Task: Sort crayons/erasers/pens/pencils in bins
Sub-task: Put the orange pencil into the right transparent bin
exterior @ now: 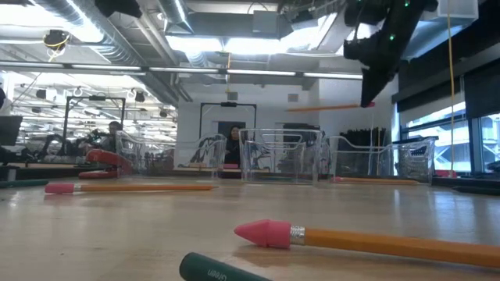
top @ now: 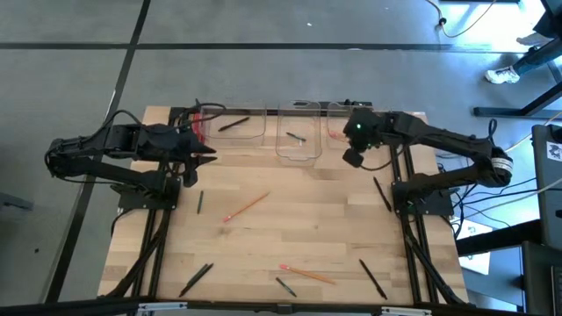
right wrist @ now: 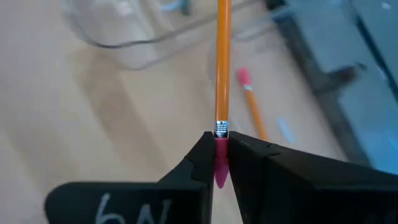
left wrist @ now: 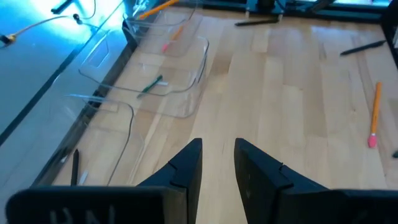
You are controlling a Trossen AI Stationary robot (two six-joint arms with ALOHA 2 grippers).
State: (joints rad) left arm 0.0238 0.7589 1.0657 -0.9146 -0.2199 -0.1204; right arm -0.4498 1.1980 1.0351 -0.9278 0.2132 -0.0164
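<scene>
The orange pencil will go across the other pencil in the clear bin [top: 341, 128] [right wrist: 277, 124]. My right gripper will let go of it there. The orange pencil is now held high above that bin.
My right gripper [right wrist: 220, 163] is shut on an orange pencil [right wrist: 222, 62] and hangs above the right-hand clear bin [top: 351, 121], where another pencil [right wrist: 250, 99] lies. The low view shows the held pencil [exterior: 324, 108] high over the bins. The middle bin [top: 299, 133] holds a crayon [left wrist: 150, 84]. The left bin [top: 237, 125] holds a black pen [top: 233, 125]. My left gripper [left wrist: 217, 165] stands open near the left bin, with nothing between its fingers. My right gripper pinches the pencil's pink eraser end [right wrist: 221, 152] between its two fingers. The fingers come from above, slanting down. The pencil is lifted clear and lies about level in the low view, its shaft [exterior: 320, 108] reaching away from the fingers.
Loose on the table lie two pencils [top: 246, 207] [top: 307, 274], black pens [top: 382, 193] [top: 372, 279] [top: 195, 279] and short crayons [top: 199, 202] [top: 285, 286]. A red bar [top: 198, 123] lies by the left bin. Bare wood shows in the middle of the table.
</scene>
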